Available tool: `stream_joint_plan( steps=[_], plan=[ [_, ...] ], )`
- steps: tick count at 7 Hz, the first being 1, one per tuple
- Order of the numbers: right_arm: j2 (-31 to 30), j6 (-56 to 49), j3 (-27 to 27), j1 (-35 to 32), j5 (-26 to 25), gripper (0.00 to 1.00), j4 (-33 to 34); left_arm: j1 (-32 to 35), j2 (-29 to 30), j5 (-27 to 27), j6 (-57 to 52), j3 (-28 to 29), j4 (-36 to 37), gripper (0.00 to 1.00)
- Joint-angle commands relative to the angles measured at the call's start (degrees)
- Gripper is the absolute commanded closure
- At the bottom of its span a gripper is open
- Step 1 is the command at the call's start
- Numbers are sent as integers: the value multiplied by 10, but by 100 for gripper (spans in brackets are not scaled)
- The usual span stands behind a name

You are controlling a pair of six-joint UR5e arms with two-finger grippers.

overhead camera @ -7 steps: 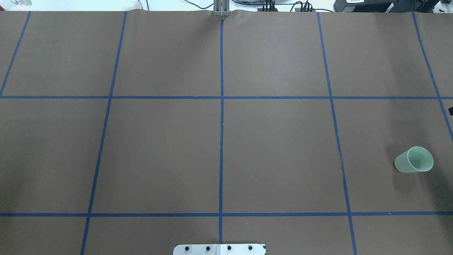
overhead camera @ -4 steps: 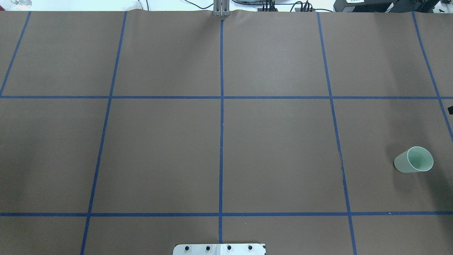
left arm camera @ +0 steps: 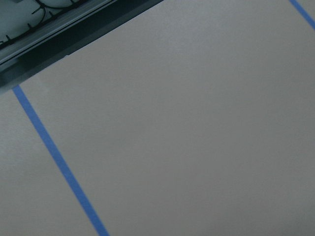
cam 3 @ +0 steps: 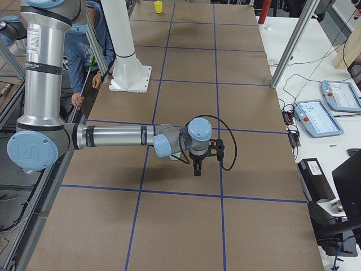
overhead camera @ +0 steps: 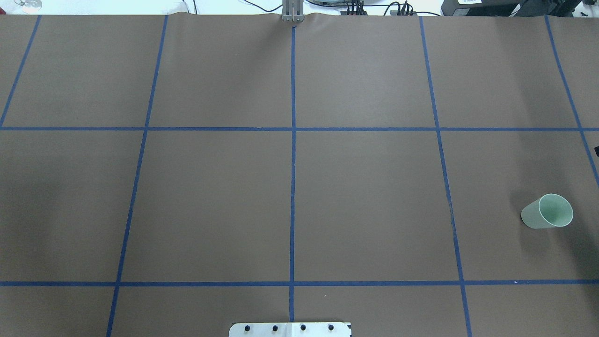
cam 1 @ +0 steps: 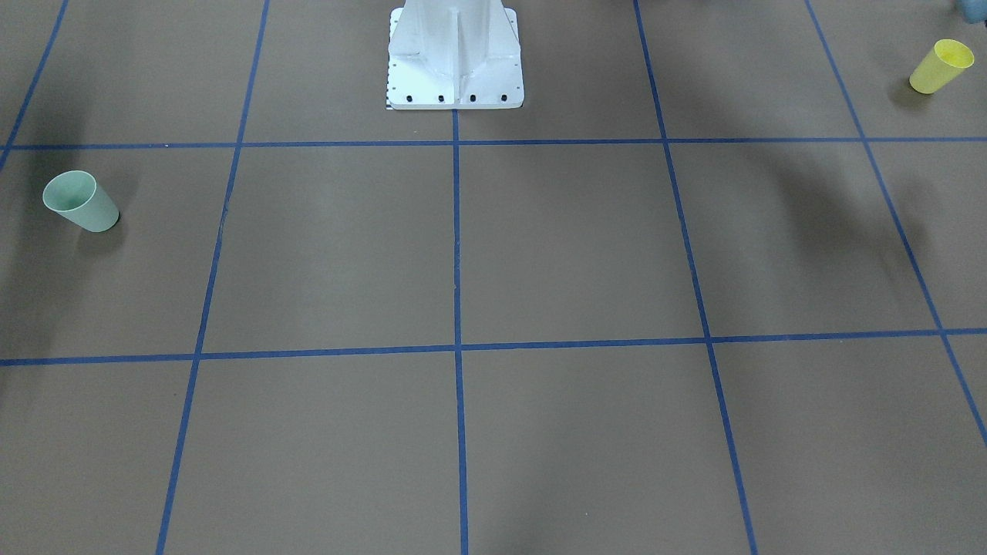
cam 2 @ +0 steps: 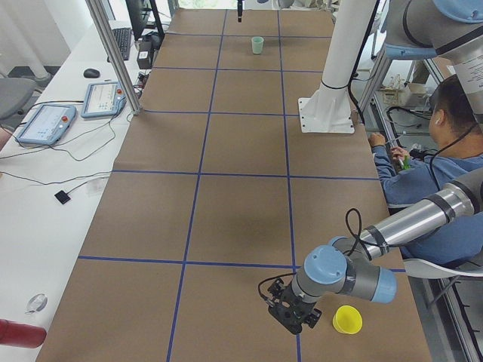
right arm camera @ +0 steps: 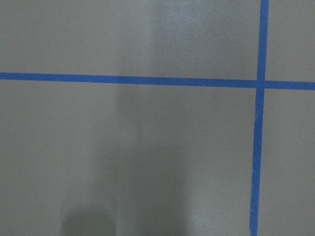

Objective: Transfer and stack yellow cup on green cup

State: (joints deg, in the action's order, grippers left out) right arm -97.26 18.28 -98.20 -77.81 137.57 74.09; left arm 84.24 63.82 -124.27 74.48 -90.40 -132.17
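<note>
The robot's left gripper will next move to the yellow cup and close around the middle of its body (cam 1: 936, 70), below the yellow cup's rim.
The yellow cup (cam 1: 941, 66) stands upright on the brown table at my left end, near the robot's side; it also shows in the left exterior view (cam 2: 347, 320). My left gripper (cam 2: 293, 320) hangs high above the table, apart from the cup; I cannot tell whether it is open or shut. The green cup (overhead camera: 547, 211) stands upright at my right end and also shows in the front view (cam 1: 81, 202). My right gripper (cam 3: 194, 169) points down over the table beyond that cup; I cannot tell its state. Both wrist views show table paper and blue tape, the left one also a dark metal rail with cables.
Blue tape lines (overhead camera: 293, 164) divide the brown table into a grid. The white robot pedestal (cam 1: 455, 62) stands at the middle of the robot's side. An operator (cam 2: 445, 173) sits behind it. Tablets (cam 2: 45, 124) and a metal post (cam 2: 113, 53) are on the side bench.
A black sliver at the overhead view's right edge, part of the right arm, has shifted slightly toward the robot's side. The green cup has not moved.
</note>
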Motion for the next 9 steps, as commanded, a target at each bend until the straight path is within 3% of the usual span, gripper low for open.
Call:
stream_joint_plan(
  steps=[1,3,5,6,9],
  plan=[
    [-8,0,1,0,-2,0,-10,-128,24,64,117,-14,27,2],
    [-9,0,0,1,0,0,-11,-176,9,167,221,-37,56,1],
    [-8,-1,0,1,1,0,-11,-298,11,254,426,-62,157,2],
    [-9,-4,0,1,1,0,-11,-357,9,281,488,-63,225,2],
    [-14,-8,1,5,-2,0,-33,-411,8,298,612,-101,438,2]
  ],
)
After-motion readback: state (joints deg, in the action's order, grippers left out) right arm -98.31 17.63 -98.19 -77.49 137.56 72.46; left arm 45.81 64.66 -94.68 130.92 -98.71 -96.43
